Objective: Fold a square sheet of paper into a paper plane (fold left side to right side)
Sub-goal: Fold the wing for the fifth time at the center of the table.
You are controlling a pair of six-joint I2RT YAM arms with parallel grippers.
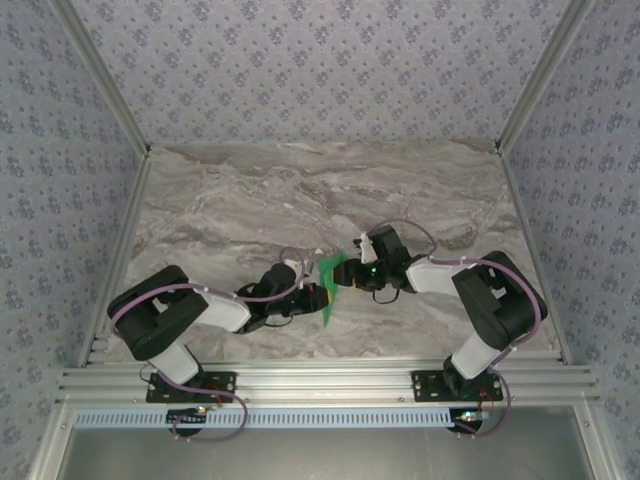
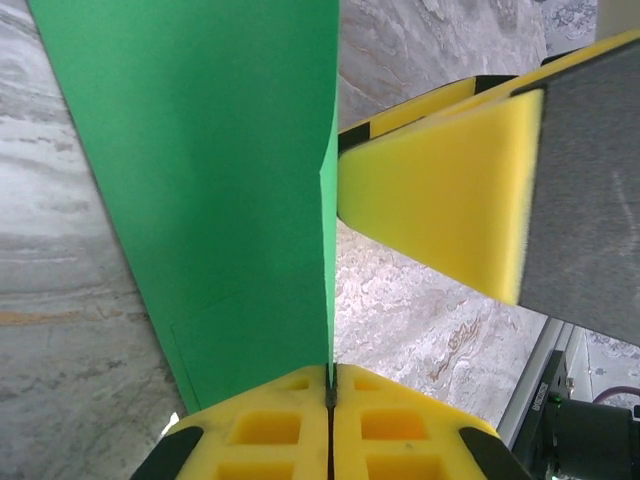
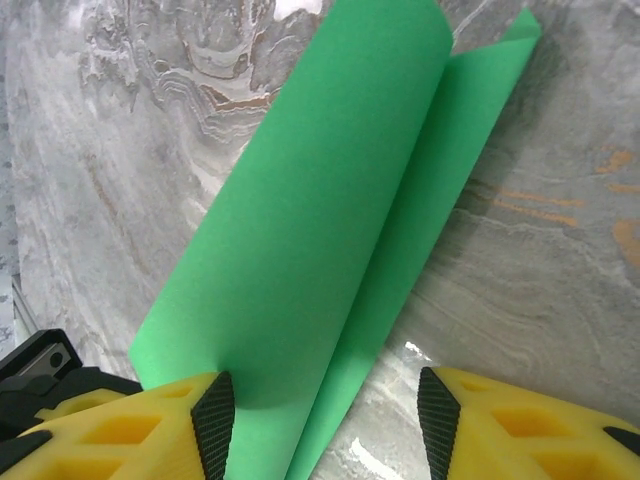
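My left gripper is pinching near the sheet's narrow end while the fold stays loose toward its wide end, so next I open it and pinch nearer the sheet's wide end (image 1: 323, 276).
The square sheet of paper (image 1: 330, 287), bright green, is lifted off the marble table between both arms and doubled over in a loose, rounded fold (image 3: 320, 230). My left gripper (image 2: 330, 388) is shut on the sheet's edge, and the paper (image 2: 220, 200) rises straight up from its pinched jaws. My right gripper (image 3: 325, 420) is open around the folded sheet. Its left pad (image 3: 213, 420) touches the paper, while its right pad (image 3: 438, 415) stands apart over bare marble. In the left wrist view, one yellow finger (image 2: 440, 190) of the right gripper sits beside the sheet. The two grippers meet at the table's middle (image 1: 335, 283).
The marble table (image 1: 300, 200) is walled by patterned panels at the back and on both sides. An aluminium rail (image 1: 320, 385) runs along the near edge, carrying both arm bases. Bare marble lies behind and on either side of the grippers.
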